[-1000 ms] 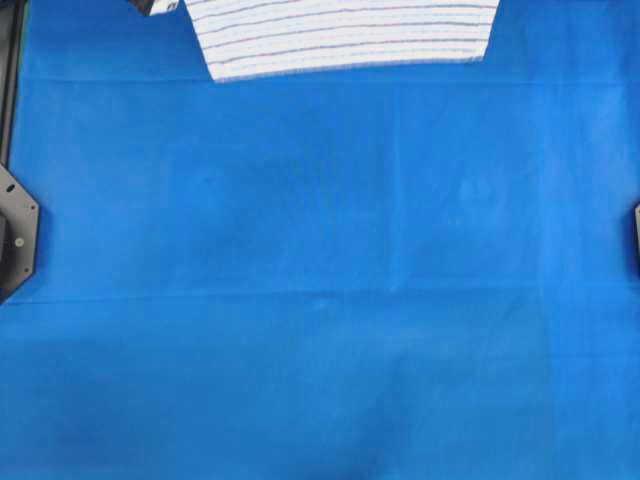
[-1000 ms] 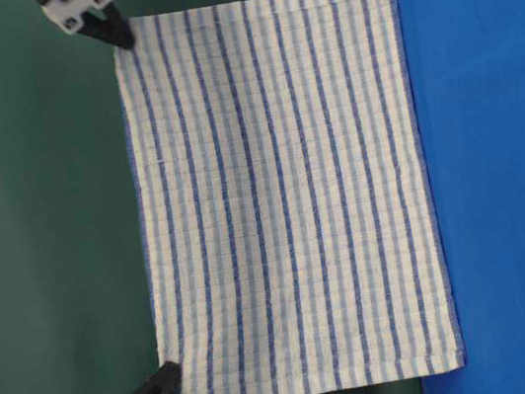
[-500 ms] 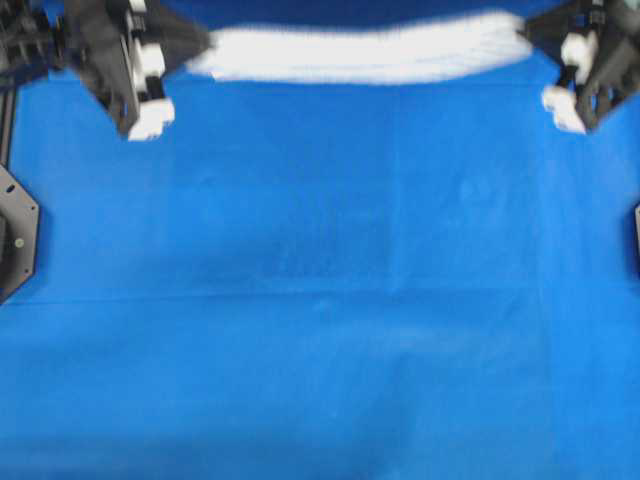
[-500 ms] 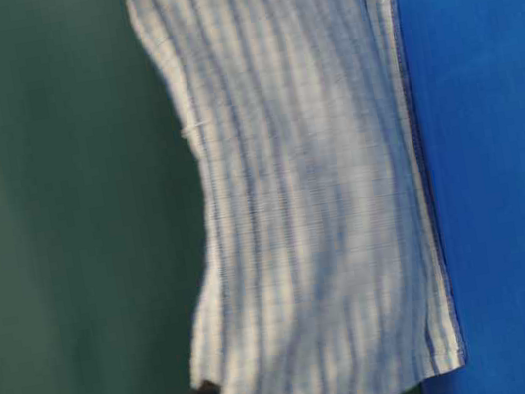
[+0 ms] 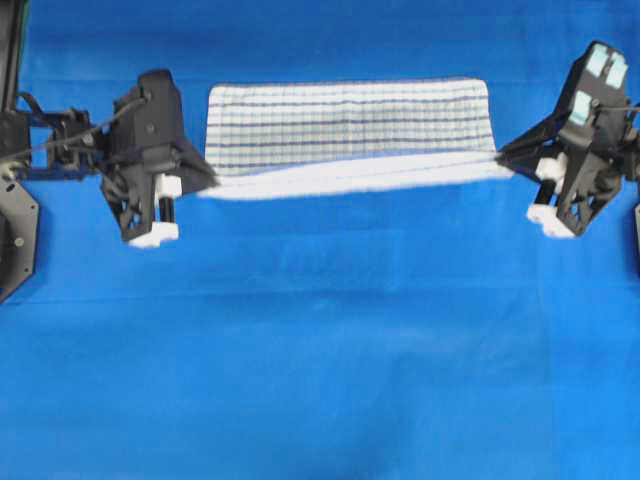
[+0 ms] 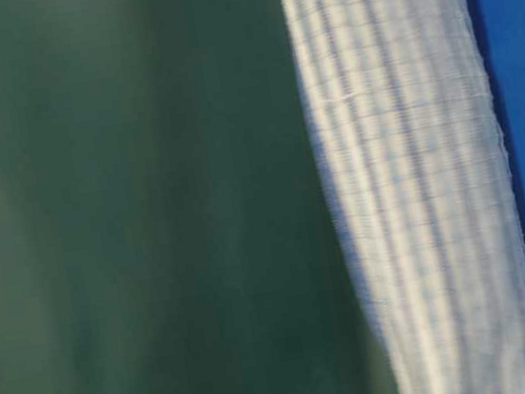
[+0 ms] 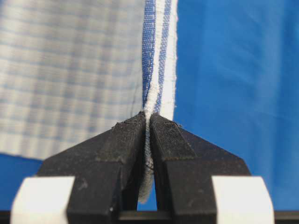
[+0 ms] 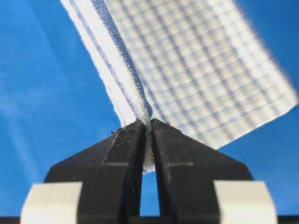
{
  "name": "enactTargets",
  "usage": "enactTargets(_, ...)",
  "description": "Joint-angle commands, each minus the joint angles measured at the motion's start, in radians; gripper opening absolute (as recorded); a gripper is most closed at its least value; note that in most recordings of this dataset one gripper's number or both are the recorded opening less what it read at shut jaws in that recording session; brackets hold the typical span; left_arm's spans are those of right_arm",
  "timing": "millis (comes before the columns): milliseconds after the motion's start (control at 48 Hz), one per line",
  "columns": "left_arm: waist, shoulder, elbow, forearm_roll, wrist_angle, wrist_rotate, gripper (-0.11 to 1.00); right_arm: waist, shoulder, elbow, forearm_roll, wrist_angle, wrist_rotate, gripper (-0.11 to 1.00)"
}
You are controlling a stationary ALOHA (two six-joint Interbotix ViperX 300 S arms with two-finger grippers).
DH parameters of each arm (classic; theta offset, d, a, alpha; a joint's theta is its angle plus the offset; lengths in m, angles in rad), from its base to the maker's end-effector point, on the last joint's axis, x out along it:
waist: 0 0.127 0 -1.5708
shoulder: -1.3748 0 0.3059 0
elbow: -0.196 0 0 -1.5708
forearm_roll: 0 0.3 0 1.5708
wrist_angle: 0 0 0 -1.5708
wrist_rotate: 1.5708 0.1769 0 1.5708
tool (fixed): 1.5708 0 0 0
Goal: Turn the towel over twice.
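I need to let go of the towel's corner with my right gripper on the blue cover [image 5: 487,295] in front of the towel's flat far part.
The white towel [image 5: 345,125] with thin blue stripes is stretched between my two grippers over the blue table cover. Its far part lies flat on the cover, while its near edge, blurred, is raised. My left gripper [image 5: 205,180] is shut on the towel's near left corner [image 7: 159,70]; the cloth is pinched between the black fingertips [image 7: 128,135]. On the opposite side, my right gripper [image 5: 505,158] is shut on the near right corner [image 8: 126,65]. The table-level view has the towel [image 6: 410,183] hanging low and blurred against the green backdrop.
A plain blue cloth [image 5: 330,340] covers the whole table, with wide open room in front of the towel. Black arm bases sit at the left edge [image 5: 15,235] and the right edge [image 5: 636,235].
Both grippers have come down and toward the near side with the towel's held edge. The towel, upright a second ago, now lies partly flat on the far side of the cover.
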Motion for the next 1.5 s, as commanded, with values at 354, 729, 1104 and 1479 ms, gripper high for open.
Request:
enactTargets(354, -0.204, 0.152, 0.015, 0.0, -0.138, -0.074, 0.03, 0.147, 0.215, 0.037, 0.0, -0.183, 0.15, 0.08)
enactTargets(729, -0.265, 0.256, -0.008, 0.0, -0.167, -0.081, 0.03, 0.201, 0.296, 0.038, 0.009, -0.216, 0.167, 0.08)
enactTargets(1104, -0.279, 0.258, -0.009, -0.002, -0.167, -0.08, 0.03, 0.229, 0.301, 0.041, 0.031, -0.216, 0.167, 0.08)
enactTargets(1479, -0.285, 0.252, -0.015, -0.002, -0.153, -0.08, 0.56, 0.227, 0.301, 0.034, 0.031, -0.21, 0.166, 0.5)
